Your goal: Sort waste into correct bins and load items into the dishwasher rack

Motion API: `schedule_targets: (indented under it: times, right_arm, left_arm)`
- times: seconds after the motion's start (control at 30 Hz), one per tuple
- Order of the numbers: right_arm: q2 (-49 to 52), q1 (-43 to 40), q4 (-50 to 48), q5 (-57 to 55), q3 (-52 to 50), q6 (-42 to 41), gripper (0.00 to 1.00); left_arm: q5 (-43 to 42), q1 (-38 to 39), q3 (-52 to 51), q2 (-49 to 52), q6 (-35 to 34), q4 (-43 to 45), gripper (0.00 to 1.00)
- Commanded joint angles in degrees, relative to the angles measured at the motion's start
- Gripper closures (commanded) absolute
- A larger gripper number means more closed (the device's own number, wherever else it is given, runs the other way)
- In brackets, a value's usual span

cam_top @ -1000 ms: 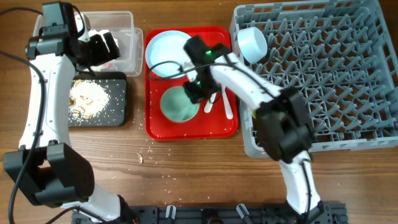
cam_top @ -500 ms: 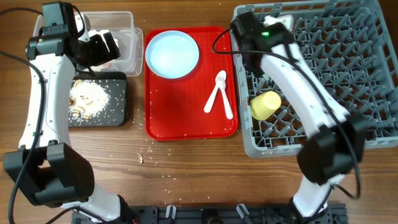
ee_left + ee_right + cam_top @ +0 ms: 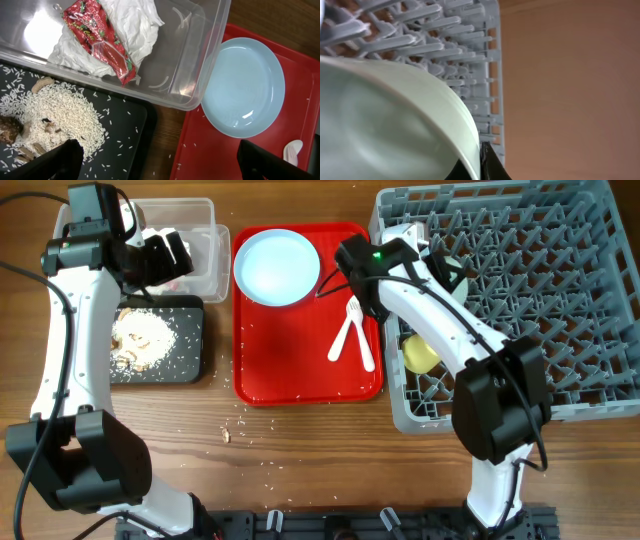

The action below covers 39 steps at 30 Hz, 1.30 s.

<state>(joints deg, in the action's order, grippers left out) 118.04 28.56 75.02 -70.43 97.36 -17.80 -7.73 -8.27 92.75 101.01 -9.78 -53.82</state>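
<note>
Next, my right gripper lets go of the pale green bowl in the grey dishwasher rack (image 3: 431,307), where it will sit just behind the yellow cup.
My right gripper (image 3: 438,265) is shut on the rim of a pale green bowl (image 3: 456,277), held on edge over the left back part of the grey dishwasher rack (image 3: 560,310). In the right wrist view the bowl (image 3: 385,120) fills the left side, with my fingers (image 3: 481,162) pinching its rim and the rack (image 3: 470,55) behind. A yellow cup (image 3: 421,352) lies in the rack. A light blue plate (image 3: 277,267) and white fork and spoon (image 3: 350,330) sit on the red tray (image 3: 300,375). My left gripper (image 3: 165,252) is open and empty over the clear bin (image 3: 205,240).
The clear bin (image 3: 200,55) holds a red wrapper (image 3: 100,35) and white napkin (image 3: 135,20). A black tray (image 3: 185,345) with rice and food scraps sits in front of it. Rice grains lie scattered on the wooden table.
My right gripper has lifted the green bowl off the red tray and carried it right to the rack. The left arm has not moved.
</note>
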Motion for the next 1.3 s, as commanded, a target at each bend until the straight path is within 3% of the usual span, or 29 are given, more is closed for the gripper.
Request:
schedule_targets:
  times: [0.0, 0.17, 0.4, 0.53, 0.73, 0.8, 0.9, 0.97, 1.13, 1.27]
  right_arm:
    - [0.7, -0.13, -0.04, -6.73, -1.01, 1.31, 0.96]
    - [0.72, -0.13, -4.04, -0.92, -1.05, 5.99, 0.96]
    - [0.72, -0.07, -4.72, 0.37, -5.25, 5.79, 0.96]
    - [0.7, -0.13, -5.86, -11.23, -5.25, 6.01, 0.96]
    - [0.7, 2.95, -7.41, -1.55, -5.25, 16.5, 0.95]
    - [0.7, 5.33, -7.72, -0.5, -5.25, 18.25, 0.8]
    - [0.68, 7.67, -7.72, 1.6, -5.22, 19.54, 0.43]
    - [0.68, 8.02, -8.02, 4.02, -5.14, 20.61, 0.24]
    - [-0.66, 7.41, -13.57, 13.07, -2.93, 25.62, 0.11]
    - [-5.29, 7.37, -15.15, 18.64, -1.42, 28.46, 0.06]
  left_arm:
    - [0.33, -0.15, 0.68, -0.94, -0.11, 0.0, 0.0]
    - [0.33, -0.15, 0.68, -0.94, -0.11, 0.0, 0.0]
    - [0.33, -0.15, 0.68, -0.94, -0.11, 0.0, 0.0]
    - [0.33, -0.15, 0.68, -0.94, -0.11, 0.0, 0.0]
    - [0.33, -0.15, 0.68, -0.94, -0.11, 0.0, 0.0]
    - [0.33, -0.15, 0.68, -0.94, -0.11, 0.0, 0.0]
    - [0.33, -0.15, 0.68, -0.94, -0.11, 0.0, 0.0]
    - [0.33, -0.15, 0.68, -0.94, -0.11, 0.0, 0.0]
    - [0.33, -0.15, 0.68, -0.94, -0.11, 0.0, 0.0]
    - [0.33, -0.15, 0.68, -0.94, -0.11, 0.0, 0.0]
